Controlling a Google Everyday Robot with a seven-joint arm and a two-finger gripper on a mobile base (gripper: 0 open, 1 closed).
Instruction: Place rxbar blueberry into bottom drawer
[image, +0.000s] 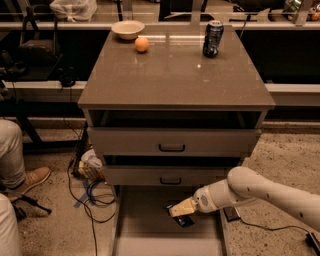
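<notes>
The robot's gripper needs to release the rxbar blueberry near the middle of the bottom drawer's inside (159, 233), a little toward the cables. The bar is now still high over the drawer's bottom, so it needs to be lowered first.
The bottom drawer (142, 217) is pulled out at the foot of the cabinet, a long shallow grey-beige tray. My gripper (181, 209) reaches in from the right on a pale arm and hangs over the drawer's right half. It is shut on the rxbar blueberry (184, 221), a small dark blue bar that sticks out below the yellowish fingers. I cannot tell whether the bar touches the drawer floor.
The two upper drawers (171, 147) with black handles are closed. On the cabinet top stand a dark can (212, 39), an orange (142, 44) and a bowl (128, 29). A person's leg and shoe (22, 177) and cables (92, 195) are at the left.
</notes>
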